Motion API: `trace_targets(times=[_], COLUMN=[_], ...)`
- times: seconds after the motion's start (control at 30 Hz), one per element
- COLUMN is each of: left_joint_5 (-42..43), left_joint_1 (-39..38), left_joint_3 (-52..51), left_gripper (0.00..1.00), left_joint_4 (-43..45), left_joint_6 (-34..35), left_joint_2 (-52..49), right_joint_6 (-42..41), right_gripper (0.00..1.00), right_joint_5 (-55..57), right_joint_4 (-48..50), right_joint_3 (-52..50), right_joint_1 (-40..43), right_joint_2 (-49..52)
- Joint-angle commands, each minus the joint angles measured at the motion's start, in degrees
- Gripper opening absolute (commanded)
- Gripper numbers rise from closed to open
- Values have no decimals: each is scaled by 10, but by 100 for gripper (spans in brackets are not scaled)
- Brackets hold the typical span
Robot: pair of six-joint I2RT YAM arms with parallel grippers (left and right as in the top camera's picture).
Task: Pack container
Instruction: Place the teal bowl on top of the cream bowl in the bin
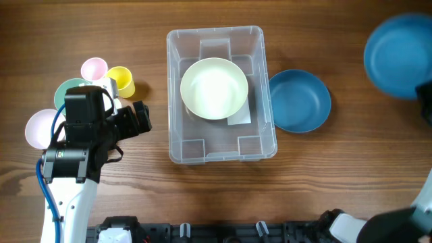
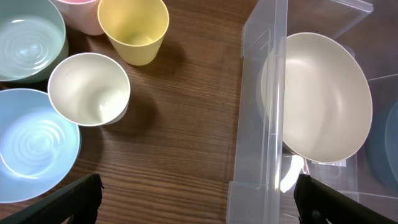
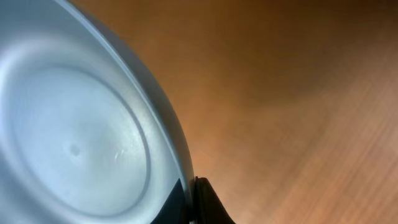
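Note:
I need to release the blue bowl from my right gripper on top of the cream bowl in the clear container (image 1: 214, 88).
The clear container (image 1: 171, 94) stands mid-table with a cream bowl (image 1: 214, 88) lying in it. In the left wrist view its near wall (image 2: 261, 93) and the cream bowl (image 2: 320, 93) are on the right. My left gripper (image 1: 138, 120) is open and empty, left of the container, its fingers straddling bare wood and the container's corner (image 2: 199, 202). My right gripper (image 3: 191, 199) is shut on the rim of a blue bowl (image 3: 74, 137), held high at the far right (image 1: 399, 54).
A second blue bowl (image 1: 300, 101) sits just right of the container. Left of it stand a yellow cup (image 2: 134, 28), a white cup (image 2: 89, 89), a pink cup (image 1: 94, 68), a green bowl (image 2: 28, 40) and a pale blue bowl (image 2: 31, 146).

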State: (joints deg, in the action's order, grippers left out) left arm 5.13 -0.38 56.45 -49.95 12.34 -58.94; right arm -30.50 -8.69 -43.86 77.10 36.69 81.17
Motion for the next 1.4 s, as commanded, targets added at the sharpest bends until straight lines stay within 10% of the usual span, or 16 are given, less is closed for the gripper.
trace_targets(times=[0.0, 0.4, 0.8, 0.97, 1.37], left_joint_5=[11, 11, 11, 11, 11], left_joint_1=[-2, -2, -2, -2, -2], left_joint_3=[10, 10, 9, 9, 9], left_gripper=[100, 100, 100, 100, 100], left_joint_4=[0, -1, -3, -5, -5], left_joint_6=[3, 3, 3, 3, 3], left_joint_2=[0, 0, 0, 0, 0], right_joint_6=[75, 137, 140, 153, -40], right_gripper=[5, 4, 4, 65, 72], right_joint_5=[-56, 76, 36, 17, 132], right_joint_4=[-20, -18, -20, -20, -142], right_joint_3=[79, 145, 156, 156, 156], right_joint_1=[-100, -542, -548, -548, -374], right_joint_2=[-24, 135, 261, 261, 93])
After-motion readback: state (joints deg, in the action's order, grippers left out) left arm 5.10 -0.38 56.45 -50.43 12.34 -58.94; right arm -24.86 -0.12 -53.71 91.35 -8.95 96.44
